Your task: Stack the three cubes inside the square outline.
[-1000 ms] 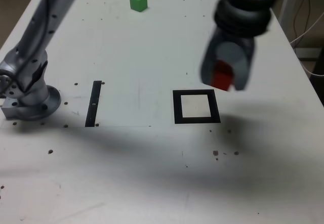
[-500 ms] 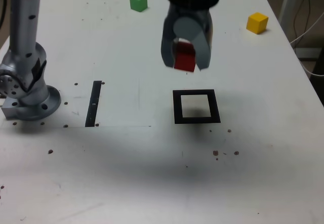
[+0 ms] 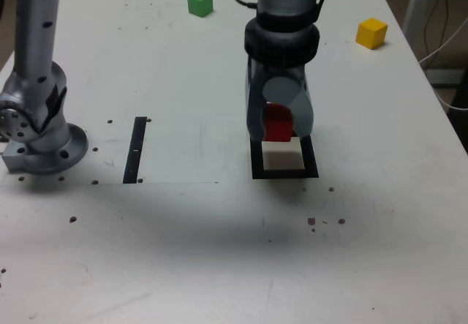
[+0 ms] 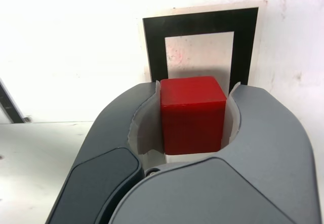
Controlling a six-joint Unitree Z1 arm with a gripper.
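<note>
Next, my gripper releases the red cube on the white patch inside the square outline (image 3: 284, 153) (image 4: 198, 76), toward the near side of the patch.
My gripper (image 3: 278, 128) is shut on the red cube (image 3: 277, 125), holding it low over the far part of the square outline (image 3: 284, 172). In the wrist view the red cube (image 4: 192, 114) sits squeezed between the grey fingers (image 4: 263, 133), with the square outline (image 4: 202, 47) just beyond it. The green cube (image 3: 199, 3) rests at the far edge of the table, left of the arm in the exterior view. The yellow cube (image 3: 371, 33) lies at the exterior view's far right.
A straight black strip (image 3: 135, 149) lies on the white table (image 3: 183, 251) toward the exterior view's left. The arm's grey base (image 3: 40, 137) stands at the left edge. Cables hang beyond the table's right edge.
My gripper, carrying the red cube, swung from the exterior view's right to the middle, then dropped down over the square outline.
</note>
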